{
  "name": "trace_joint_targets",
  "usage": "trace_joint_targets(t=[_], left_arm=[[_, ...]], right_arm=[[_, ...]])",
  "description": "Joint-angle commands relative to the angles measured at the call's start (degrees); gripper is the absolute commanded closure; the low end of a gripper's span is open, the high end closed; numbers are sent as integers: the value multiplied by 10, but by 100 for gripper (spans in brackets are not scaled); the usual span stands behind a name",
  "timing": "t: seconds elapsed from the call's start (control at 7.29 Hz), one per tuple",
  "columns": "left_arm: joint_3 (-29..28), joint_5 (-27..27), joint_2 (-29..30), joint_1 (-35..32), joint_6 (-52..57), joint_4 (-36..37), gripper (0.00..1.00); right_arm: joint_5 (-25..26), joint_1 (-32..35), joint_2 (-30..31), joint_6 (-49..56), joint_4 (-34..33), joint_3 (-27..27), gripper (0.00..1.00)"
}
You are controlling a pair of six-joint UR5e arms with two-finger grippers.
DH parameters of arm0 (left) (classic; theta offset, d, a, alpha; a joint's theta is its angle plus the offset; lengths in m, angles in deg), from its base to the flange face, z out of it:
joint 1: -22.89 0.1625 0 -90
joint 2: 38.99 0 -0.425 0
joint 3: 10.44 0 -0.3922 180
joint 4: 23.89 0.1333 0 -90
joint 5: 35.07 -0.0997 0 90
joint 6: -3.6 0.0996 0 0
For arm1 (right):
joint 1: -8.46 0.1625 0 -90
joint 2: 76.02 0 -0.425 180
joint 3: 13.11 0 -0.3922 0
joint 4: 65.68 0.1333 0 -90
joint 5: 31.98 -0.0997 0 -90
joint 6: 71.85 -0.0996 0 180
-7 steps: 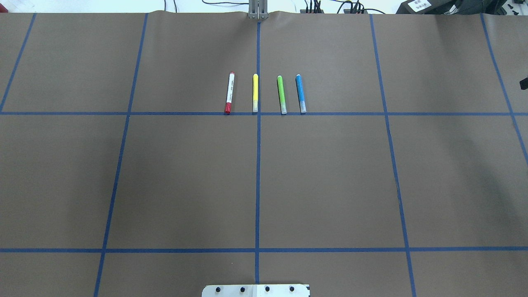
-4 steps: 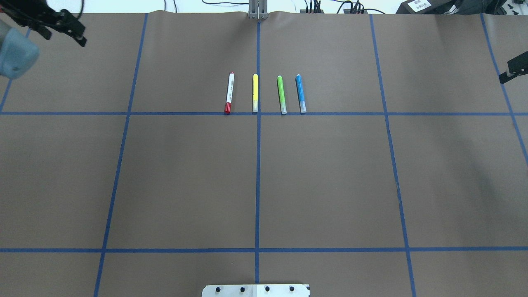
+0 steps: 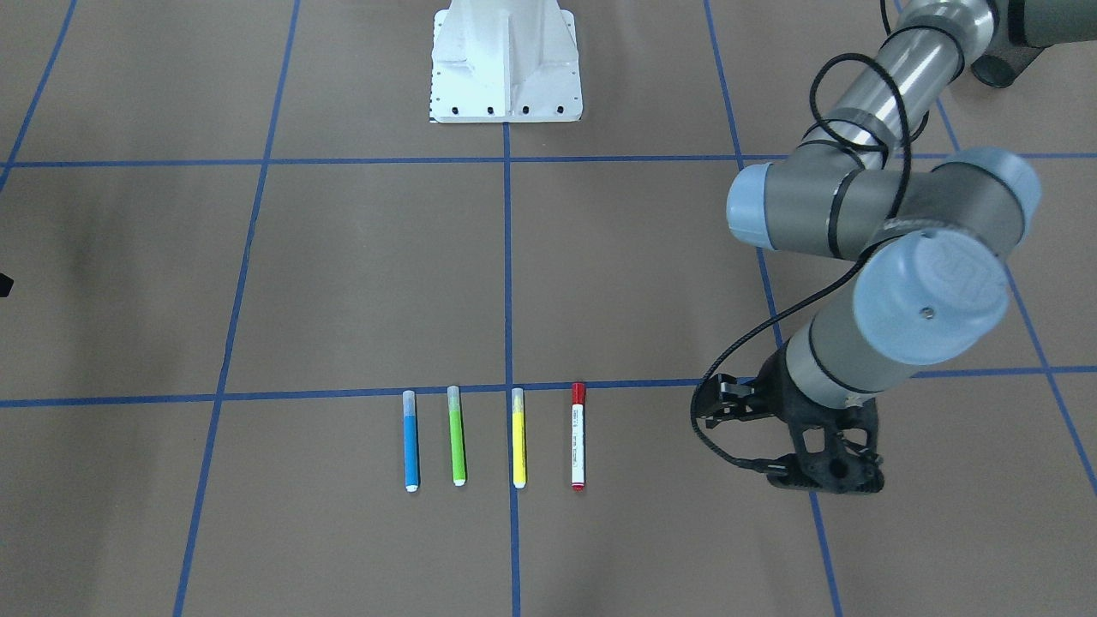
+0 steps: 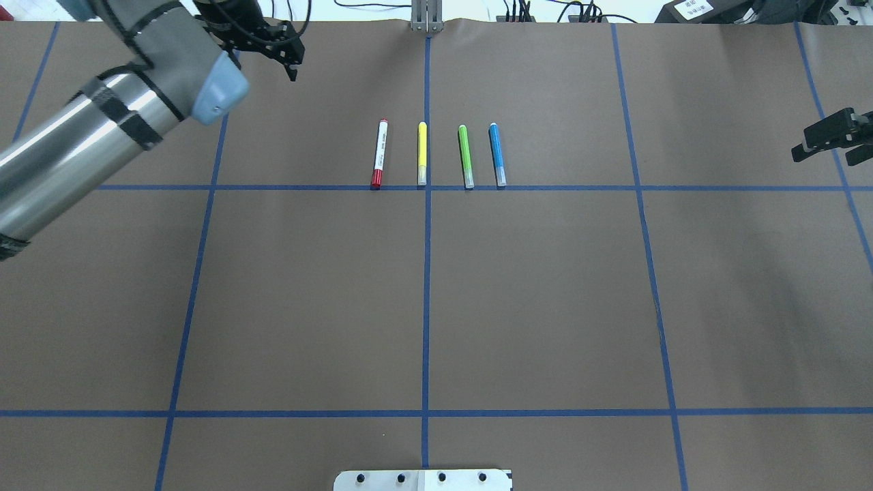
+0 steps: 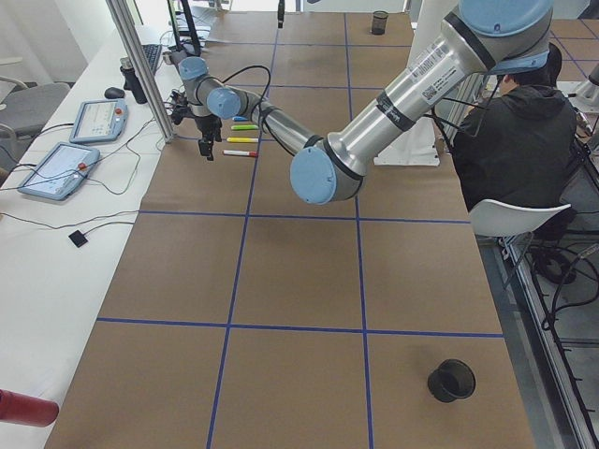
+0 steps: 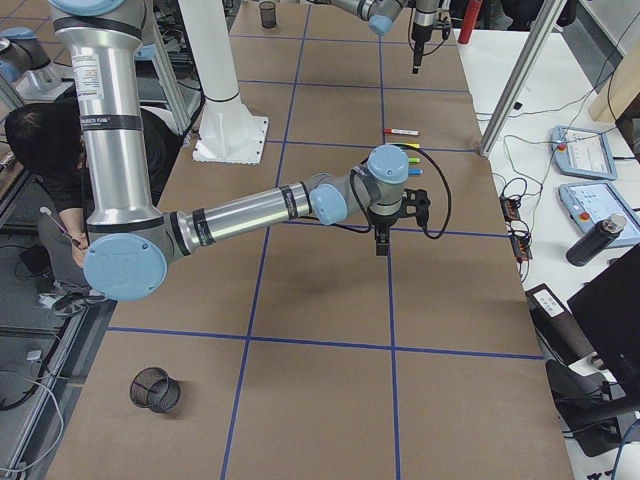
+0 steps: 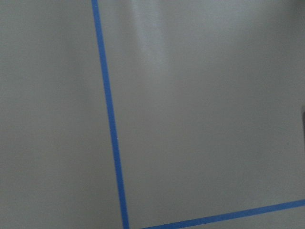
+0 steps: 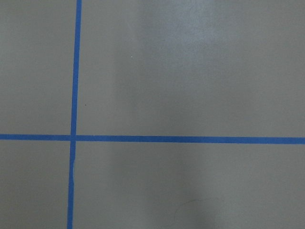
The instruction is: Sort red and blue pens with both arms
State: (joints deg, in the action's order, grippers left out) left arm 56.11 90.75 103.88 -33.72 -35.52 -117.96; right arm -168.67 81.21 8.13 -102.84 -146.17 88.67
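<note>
The robot's left gripper should move next to the red pen and close on its white body (image 3: 578, 416), beside the long red cap.
Four markers lie side by side in the middle of the table. The red pen (image 4: 380, 153) (image 3: 578, 437) is at the left end of the row in the overhead view, and the blue pen (image 4: 497, 155) (image 3: 411, 441) is at the right end. My left gripper (image 4: 293, 58) (image 3: 824, 480) hangs open above the table, left of and beyond the red pen, holding nothing. My right gripper (image 4: 829, 146) (image 6: 380, 245) is open and empty at the far right edge, well away from the blue pen. Both wrist views show only brown paper and blue tape.
A yellow marker (image 4: 422, 153) and a green marker (image 4: 466, 156) lie between the two pens. The white pedestal (image 3: 506, 60) stands at the robot's side. Black cups (image 5: 451, 380) (image 6: 153, 389) sit near the table ends. A seated person (image 5: 515, 140) is beside the table.
My left arm has swung in from the far left corner toward the row of markers. My right gripper has come further in from the right edge. The markers have not moved.
</note>
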Motion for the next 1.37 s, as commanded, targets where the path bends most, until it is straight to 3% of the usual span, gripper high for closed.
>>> trace_joint_targets(t=[0.0, 0.27, 0.41, 0.69, 1.24], left_arm=[[-63, -37, 47, 47, -49, -58, 1], [-76, -48, 46, 89, -105, -113, 9], [-80, -80, 47, 105, -106, -115, 9], [-109, -95, 46, 126, -107, -158, 12], [-117, -103, 49, 140, -107, -164, 26]], right_arm=[[9, -28, -63, -28, 1, -46, 0], [9, -44, -96, -28, -4, -73, 0], [9, -46, -101, -29, -4, -76, 0], [8, -54, -118, -49, -5, -77, 0], [8, -59, -120, -51, -5, -78, 0]])
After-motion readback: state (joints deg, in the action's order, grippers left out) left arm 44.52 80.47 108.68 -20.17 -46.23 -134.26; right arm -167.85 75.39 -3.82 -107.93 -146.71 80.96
